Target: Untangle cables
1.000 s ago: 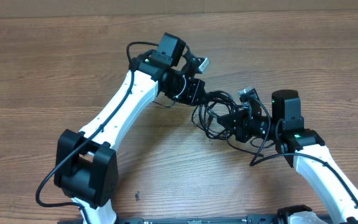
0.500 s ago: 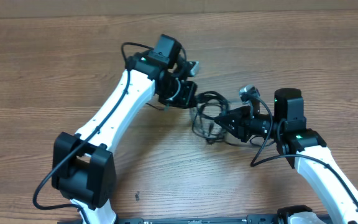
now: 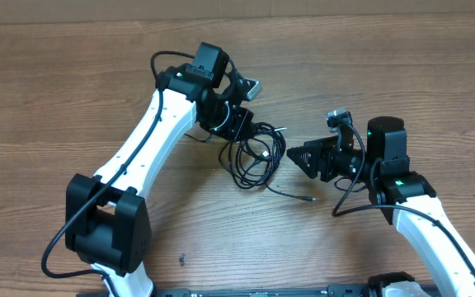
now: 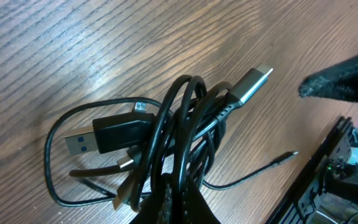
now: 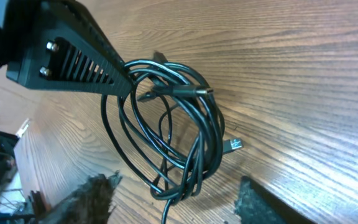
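Several cable strands are pinched together in my left gripper with the silver plug sticking out [image 3: 279, 129], and next I bring the cable strands across and take hold of their loops with my right gripper.
The cables [image 3: 254, 157] are a tangled bunch of thin black cords lying near the middle of the wooden table. My left gripper [image 3: 242, 132] is shut on the bunch's upper left side. In the left wrist view its fingers [image 4: 185, 208] pinch several strands of the cables [image 4: 166, 130], with a black USB plug [image 4: 82, 142] and a silver plug [image 4: 253, 81] sticking out. My right gripper [image 3: 297, 157] stands open just right of the bunch, holding nothing. In its own view the cables' [image 5: 185, 137] lower loop hangs between the spread fingers of the right gripper [image 5: 173, 202], touching neither. One loose cord end [image 3: 293, 193] trails off to the right.
The table's far edge [image 3: 345, 18] runs along the top of the overhead view. The right arm's own thicker black wire [image 3: 346, 198] loops beside its wrist. A small dark speck [image 3: 181, 261] lies near the front.
My right gripper has opened, let go of the bunch and drawn back to the right. The left gripper has pulled the cables to the left, and one cord end now trails loose.
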You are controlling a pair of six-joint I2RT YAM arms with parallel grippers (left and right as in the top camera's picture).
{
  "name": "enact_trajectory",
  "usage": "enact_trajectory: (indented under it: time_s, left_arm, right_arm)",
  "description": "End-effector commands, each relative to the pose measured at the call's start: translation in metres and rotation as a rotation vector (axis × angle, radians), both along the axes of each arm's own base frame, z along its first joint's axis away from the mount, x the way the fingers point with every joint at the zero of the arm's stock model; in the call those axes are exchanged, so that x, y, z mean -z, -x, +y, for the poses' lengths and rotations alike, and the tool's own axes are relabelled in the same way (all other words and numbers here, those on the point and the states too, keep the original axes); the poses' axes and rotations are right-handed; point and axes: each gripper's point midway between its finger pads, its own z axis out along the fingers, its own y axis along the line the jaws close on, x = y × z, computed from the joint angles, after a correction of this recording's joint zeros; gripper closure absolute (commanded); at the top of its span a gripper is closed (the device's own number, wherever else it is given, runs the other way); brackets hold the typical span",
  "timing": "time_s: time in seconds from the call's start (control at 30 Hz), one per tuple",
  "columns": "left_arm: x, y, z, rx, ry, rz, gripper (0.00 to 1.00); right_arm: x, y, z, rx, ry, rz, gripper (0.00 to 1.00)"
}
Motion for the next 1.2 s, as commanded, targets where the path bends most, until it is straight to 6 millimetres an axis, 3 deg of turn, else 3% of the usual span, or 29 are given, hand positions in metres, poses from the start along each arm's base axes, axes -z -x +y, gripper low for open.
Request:
enact_trajectory:
  time_s: [0.0, 0.33, 0.5, 0.8, 1.0, 1.17]
  left_arm:
    - [-0.011, 0.008, -0.018, 0.066, 0.114, 0.016, 0.96]
    - [-0.017, 0.017, -0.024, 0.085, 0.169, 0.057, 0.96]
    - [-0.028, 0.026, -0.038, 0.114, 0.248, 0.089, 0.96]
    - [-0.032, 0.035, -0.067, 0.121, 0.264, 0.093, 0.96]
    - [-0.034, 0.034, -0.073, 0.094, 0.272, 0.109, 0.96]
    - [-0.033, 0.034, -0.073, 0.089, 0.27, 0.113, 0.96]
  right_arm:
    - [-0.015, -0.004, 0.001, -0.006, -0.015, -0.041, 0.34]
    - [0.0, -0.007, -0.011, 0.028, 0.095, -0.057, 0.33]
    - [0.003, -0.008, -0.014, 0.043, 0.114, -0.055, 0.36]
    - [0.003, -0.008, -0.014, 0.044, 0.114, -0.053, 0.53]
    - [0.003, -0.008, -0.015, 0.045, 0.115, -0.051, 0.65]
    - [0.004, -0.009, -0.015, 0.053, 0.115, -0.046, 0.89]
